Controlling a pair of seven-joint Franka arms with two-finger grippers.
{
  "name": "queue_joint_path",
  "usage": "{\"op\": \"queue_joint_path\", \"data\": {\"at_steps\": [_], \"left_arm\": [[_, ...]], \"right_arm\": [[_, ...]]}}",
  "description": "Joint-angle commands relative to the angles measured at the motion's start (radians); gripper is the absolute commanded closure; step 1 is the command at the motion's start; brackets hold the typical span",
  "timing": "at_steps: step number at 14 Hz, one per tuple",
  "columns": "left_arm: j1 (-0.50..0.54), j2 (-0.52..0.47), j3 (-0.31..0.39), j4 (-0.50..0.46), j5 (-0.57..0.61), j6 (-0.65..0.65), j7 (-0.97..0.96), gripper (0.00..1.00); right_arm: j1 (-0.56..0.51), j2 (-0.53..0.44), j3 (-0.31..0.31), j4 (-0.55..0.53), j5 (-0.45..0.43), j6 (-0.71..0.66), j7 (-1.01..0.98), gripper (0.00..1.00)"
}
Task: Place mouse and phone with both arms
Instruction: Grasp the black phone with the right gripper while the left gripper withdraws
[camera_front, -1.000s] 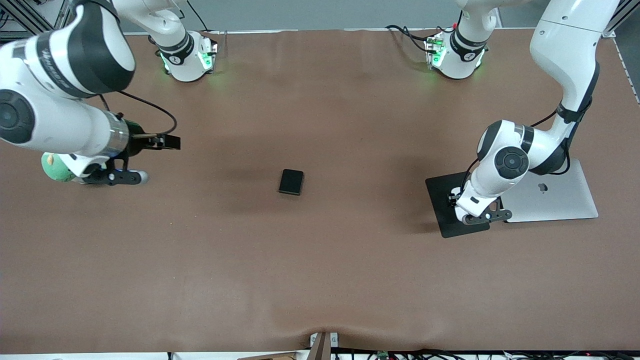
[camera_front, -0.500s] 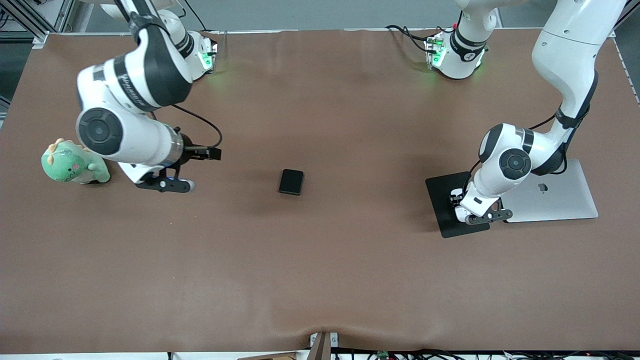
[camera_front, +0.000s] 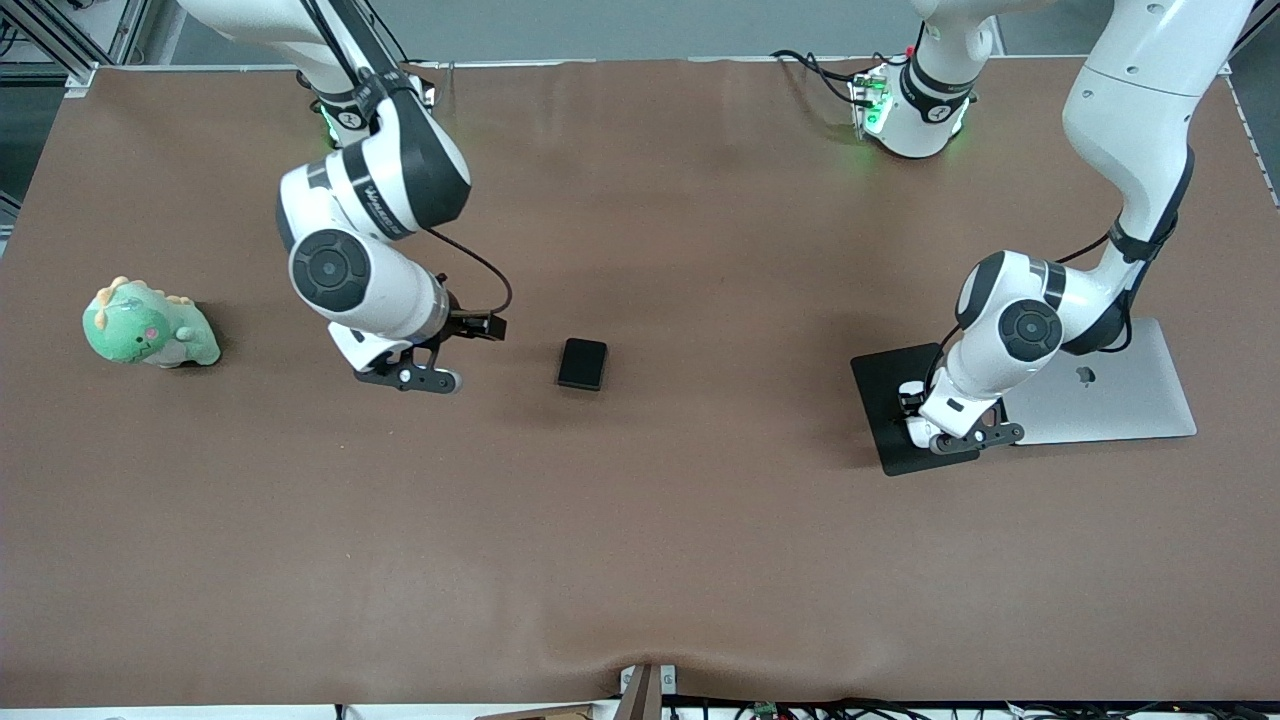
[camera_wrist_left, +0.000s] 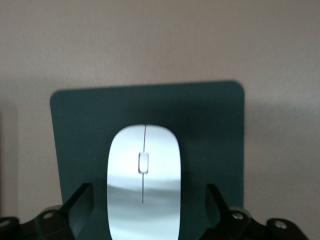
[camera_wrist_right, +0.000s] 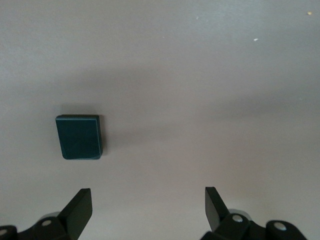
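Observation:
The black phone is next for my right gripper, which should move across to it and then close on the middle of its long sides (camera_front: 582, 364) (camera_wrist_right: 79, 137).
The white mouse (camera_wrist_left: 144, 185) lies on the black mouse pad (camera_wrist_left: 210, 130). My left gripper (camera_wrist_left: 148, 189) is open and low over it, one finger on each side with gaps, not touching. In the front view my left gripper (camera_front: 962, 432) sits over the pad (camera_front: 882, 385) and hides the mouse. The small black phone (camera_front: 582, 363) lies flat mid-table. My right gripper (camera_front: 412, 379) is open and empty over bare table, beside the phone toward the right arm's end. The right wrist view shows the phone (camera_wrist_right: 80, 136) off to one side of that gripper (camera_wrist_right: 147, 192), not between the fingers.
A closed silver laptop (camera_front: 1110, 390) lies beside the mouse pad toward the left arm's end. A green dinosaur toy (camera_front: 145, 327) stands at the right arm's end of the table.
My right arm has swung from beside the green toy toward the small black phone, its gripper still open. My left gripper has stayed over the mouse pad, shifting only slightly.

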Motion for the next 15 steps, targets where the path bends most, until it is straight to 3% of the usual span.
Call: {"op": "queue_joint_path", "data": {"at_steps": [1,7,9,11,15], "left_arm": [[0.005,-0.056,-0.013,0.046,0.012,-0.044,-0.007,0.0],[0.012,-0.153,-0.064,0.472,-0.046,-0.605,0.021,0.0],[0.014,-0.199,-0.062,0.572,-0.116,-0.728,0.086,0.0],[0.02,-0.254,-0.052,0.614,-0.182,-0.805,0.174,0.0],[0.122,-0.365,-0.055,0.614,-0.36,-0.886,0.254,0.0]], "right_arm": [[0.023,0.035,-0.009,0.002,0.014,0.056,0.036,0.0],[0.067,0.134,-0.008,0.003,0.064,0.199,0.036,0.0],[0.083,0.163,-0.008,0.003,0.069,0.245,0.038,0.0],[0.103,0.199,-0.008,0.003,0.118,0.298,0.036,0.0],[0.127,0.246,-0.008,0.003,0.121,0.363,0.036,0.0]]}}
